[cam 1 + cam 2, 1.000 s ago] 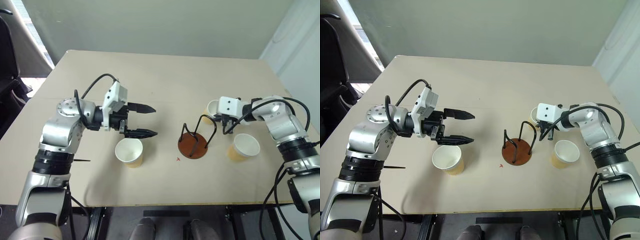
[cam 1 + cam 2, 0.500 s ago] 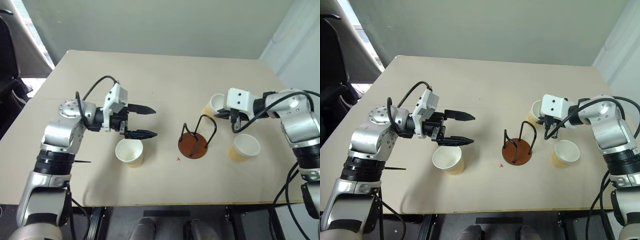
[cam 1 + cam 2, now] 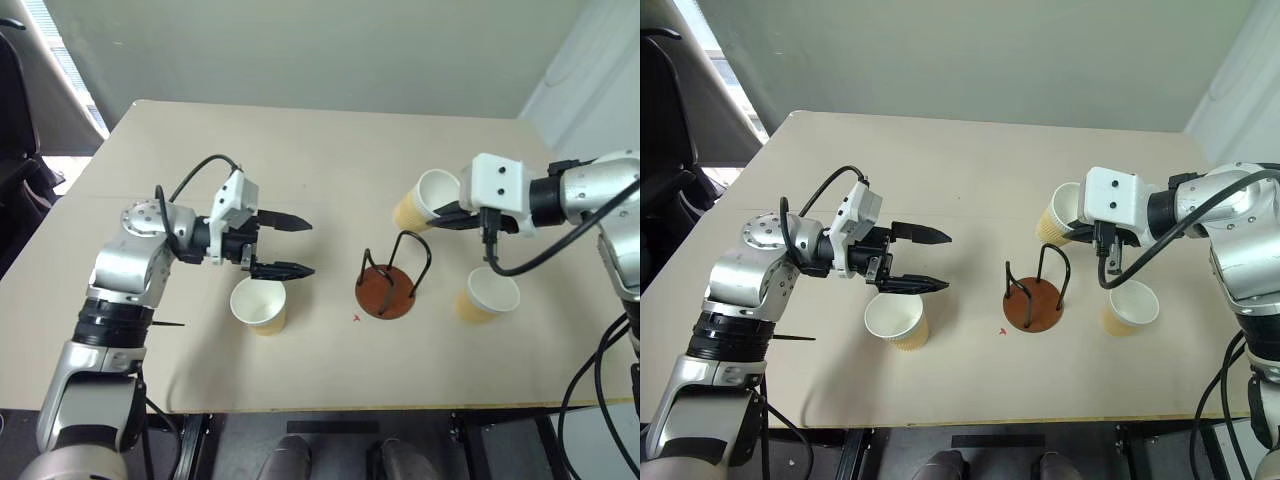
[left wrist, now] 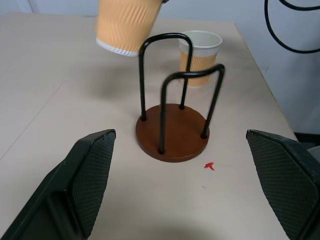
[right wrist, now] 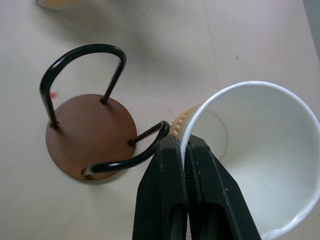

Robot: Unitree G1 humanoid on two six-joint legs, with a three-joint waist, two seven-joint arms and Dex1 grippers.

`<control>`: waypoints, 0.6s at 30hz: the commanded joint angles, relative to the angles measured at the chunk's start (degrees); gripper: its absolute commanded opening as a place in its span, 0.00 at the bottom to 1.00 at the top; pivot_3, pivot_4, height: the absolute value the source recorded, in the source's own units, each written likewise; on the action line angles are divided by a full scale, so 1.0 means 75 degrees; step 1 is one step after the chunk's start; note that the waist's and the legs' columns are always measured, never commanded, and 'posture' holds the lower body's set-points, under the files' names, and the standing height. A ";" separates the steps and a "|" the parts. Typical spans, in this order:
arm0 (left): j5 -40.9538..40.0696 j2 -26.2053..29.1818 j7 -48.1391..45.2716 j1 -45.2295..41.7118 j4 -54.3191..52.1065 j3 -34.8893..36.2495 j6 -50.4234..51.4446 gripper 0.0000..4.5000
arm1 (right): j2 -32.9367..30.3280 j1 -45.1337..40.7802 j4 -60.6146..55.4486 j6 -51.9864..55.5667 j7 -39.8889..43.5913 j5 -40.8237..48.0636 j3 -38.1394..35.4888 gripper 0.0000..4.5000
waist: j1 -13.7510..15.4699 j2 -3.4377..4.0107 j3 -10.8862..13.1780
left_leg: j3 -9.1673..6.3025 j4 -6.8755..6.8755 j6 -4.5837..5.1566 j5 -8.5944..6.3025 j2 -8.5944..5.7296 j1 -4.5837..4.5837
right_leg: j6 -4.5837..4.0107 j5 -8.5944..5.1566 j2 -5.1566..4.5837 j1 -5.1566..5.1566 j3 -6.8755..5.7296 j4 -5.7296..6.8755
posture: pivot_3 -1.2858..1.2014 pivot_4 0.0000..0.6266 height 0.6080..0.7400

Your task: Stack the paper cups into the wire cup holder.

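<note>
My right gripper is going to let go of the paper cup on the holder's brown base (image 3: 376, 301) (image 5: 82, 127), between the black wire loops. The paper cup is now tilted in the air behind the holder.
My right gripper (image 3: 447, 214) is shut on the rim of one paper cup (image 3: 421, 200), held tilted in the air just behind and right of the wire cup holder (image 3: 387, 289). The right wrist view shows its fingertips (image 5: 175, 145) pinching the white rim of that cup (image 5: 255, 150) beside the holder's brown base (image 5: 87, 132). A second paper cup (image 3: 489, 292) stands on the table right of the holder. The third cup (image 3: 259, 303) stands left of it, just below my open left gripper (image 3: 306, 246), which points at the holder (image 4: 172, 137) and holds nothing.
A small red mark (image 3: 356, 318) lies on the beige table (image 3: 320, 150) in front of the holder. The table's front edge runs close to the cups. A dark chair (image 3: 18, 140) stands off the table's left side.
My right gripper has lifted its paper cup off the table, up and nearer the camera, and the cup now hangs tilted. The left gripper has stayed in place.
</note>
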 commanded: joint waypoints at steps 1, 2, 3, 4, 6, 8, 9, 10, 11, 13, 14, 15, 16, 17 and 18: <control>-0.0035 -0.0023 -0.0065 -0.0194 -0.0038 0.0049 -0.0096 1.00 | -0.0253 -0.0214 -0.0545 0.0061 0.0119 0.0286 -0.0301 0.01 | -0.0002 0.0000 0.0000 | 0.0000 0.0000 0.0000 0.0000 0.0000 0.0000 | 0.0000 0.0000 0.0000 0.0000 0.0000 0.0000 | 0.52 0.24 1.00; -0.0029 -0.0031 -0.0068 -0.0200 -0.0034 0.0049 -0.0094 1.00 | -0.0283 -0.0247 -0.0616 0.0037 0.0133 0.0299 -0.0266 0.01 | -0.0004 0.0000 0.0000 | -0.0001 0.0001 0.0000 0.0000 0.0000 0.0000 | 0.0000 0.0000 0.0000 0.0000 0.0000 0.0000 | 0.52 0.24 1.00; -0.0025 -0.0037 -0.0072 -0.0205 -0.0030 0.0047 -0.0093 1.00 | -0.0302 -0.0279 -0.0657 0.0011 0.0134 0.0296 -0.0237 0.01 | -0.0005 0.0000 0.0000 | 0.0000 0.0002 0.0000 0.0000 0.0000 0.0000 | 0.0000 0.0000 0.0000 0.0000 0.0000 0.0000 | 0.52 0.24 1.00; -0.0022 -0.0041 -0.0073 -0.0209 -0.0033 0.0047 -0.0090 1.00 | -0.0305 -0.0326 -0.0674 0.0005 0.0129 0.0303 -0.0215 0.01 | -0.0006 0.0000 0.0000 | -0.0001 0.0003 0.0001 0.0000 0.0000 0.0001 | 0.0000 0.0000 0.0000 0.0000 0.0000 0.0000 | 0.52 0.24 1.00; -0.0021 -0.0049 -0.0075 -0.0218 -0.0033 0.0046 -0.0082 1.00 | -0.0294 -0.0409 -0.0646 -0.0013 0.0102 0.0298 -0.0179 0.01 | -0.0008 0.0000 0.0000 | -0.0001 0.0004 0.0001 0.0001 0.0000 0.0001 | 0.0000 0.0000 0.0000 0.0000 0.0000 -0.0001 | 0.52 0.24 1.00; -0.0025 -0.0048 -0.0071 -0.0213 -0.0049 0.0054 -0.0073 1.00 | -0.0280 -0.0502 -0.0502 -0.0109 0.0060 0.0216 -0.0136 0.01 | -0.0008 0.0000 0.0000 | -0.0001 0.0004 0.0002 0.0001 0.0000 0.0002 | 0.0000 0.0000 0.0000 -0.0001 0.0000 -0.0002 | 0.52 0.24 1.00; -0.0028 -0.0046 -0.0066 -0.0208 -0.0062 0.0060 -0.0067 1.00 | -0.0280 -0.0552 -0.0380 -0.0212 0.0027 0.0127 -0.0110 0.01 | -0.0008 0.0000 0.0000 | -0.0002 0.0004 0.0002 0.0001 0.0000 0.0002 | 0.0000 0.0000 0.0000 0.0000 0.0000 -0.0002 | 0.52 0.24 1.00; -0.0031 -0.0046 -0.0060 -0.0205 -0.0070 0.0066 -0.0060 1.00 | -0.0288 -0.0598 -0.0255 -0.0327 -0.0001 0.0032 -0.0083 0.01 | -0.0008 0.0000 0.0000 | -0.0002 0.0005 0.0002 0.0001 0.0000 0.0002 | 0.0000 0.0000 0.0000 0.0000 0.0000 -0.0001 | 0.52 0.24 1.00; -0.0032 -0.0043 -0.0052 -0.0198 -0.0079 0.0071 -0.0055 1.00 | -0.0299 -0.0654 -0.0145 -0.0439 -0.0019 -0.0041 -0.0066 0.01 | -0.0008 0.0000 0.0000 | -0.0002 0.0006 0.0002 0.0001 0.0000 0.0002 | 0.0000 0.0000 0.0000 0.0000 0.0000 -0.0002 | 0.52 0.24 1.00; -0.0033 -0.0037 -0.0037 -0.0188 -0.0091 0.0080 -0.0046 1.00 | -0.0315 -0.0772 -0.0081 -0.0472 0.0047 0.0012 -0.0104 0.01 | -0.0008 0.0000 0.0000 | -0.0003 0.0006 0.0003 0.0001 0.0000 0.0002 | 0.0000 0.0000 0.0000 -0.0001 0.0000 -0.0001 | 0.52 0.24 1.00; -0.0034 -0.0032 -0.0032 -0.0185 -0.0092 0.0085 -0.0042 1.00 | -0.0329 -0.0812 -0.0124 -0.0414 0.0124 0.0131 -0.0146 0.01 | -0.0008 0.0000 0.0000 | -0.0002 0.0005 0.0003 0.0001 0.0000 0.0002 | 0.0001 0.0000 0.0000 -0.0001 0.0000 -0.0002 | 0.52 0.24 1.00; -0.0034 -0.0028 -0.0030 -0.0185 -0.0090 0.0088 -0.0040 1.00 | -0.0343 -0.0826 -0.0188 -0.0336 0.0198 0.0260 -0.0184 0.01 | -0.0008 0.0000 0.0000 | -0.0003 0.0004 0.0003 0.0001 0.0000 0.0002 | 0.0000 0.0000 0.0000 -0.0002 0.0000 -0.0001 | 0.52 0.24 1.00; -0.0034 -0.0020 -0.0029 -0.0180 -0.0090 0.0094 -0.0042 1.00 | -0.0382 -0.0789 -0.0312 -0.0236 0.0285 0.0399 -0.0221 0.01 | -0.0008 0.0000 0.0000 | -0.0003 0.0004 0.0003 0.0001 0.0000 0.0002 | 0.0001 0.0000 0.0000 -0.0002 0.0000 -0.0001 | 0.52 0.24 1.00; -0.0033 -0.0010 -0.0032 -0.0171 -0.0090 0.0099 -0.0048 1.00 | -0.0422 -0.0734 -0.0461 -0.0102 0.0369 0.0565 -0.0261 0.01 | -0.0008 0.0000 0.0000 | -0.0002 0.0003 0.0003 0.0001 0.0000 0.0001 | 0.0000 0.0000 0.0000 -0.0002 0.0000 -0.0001 | 0.52 0.24 1.00; -0.0034 -0.0004 -0.0033 -0.0166 -0.0089 0.0104 -0.0050 1.00 | -0.0462 -0.0687 -0.0621 0.0051 0.0421 0.0729 -0.0309 0.01 | -0.0007 0.0000 0.0000 | -0.0002 0.0003 0.0003 0.0001 0.0000 0.0001 | 0.0001 0.0000 0.0000 -0.0001 0.0000 -0.0001 | 0.52 0.24 1.00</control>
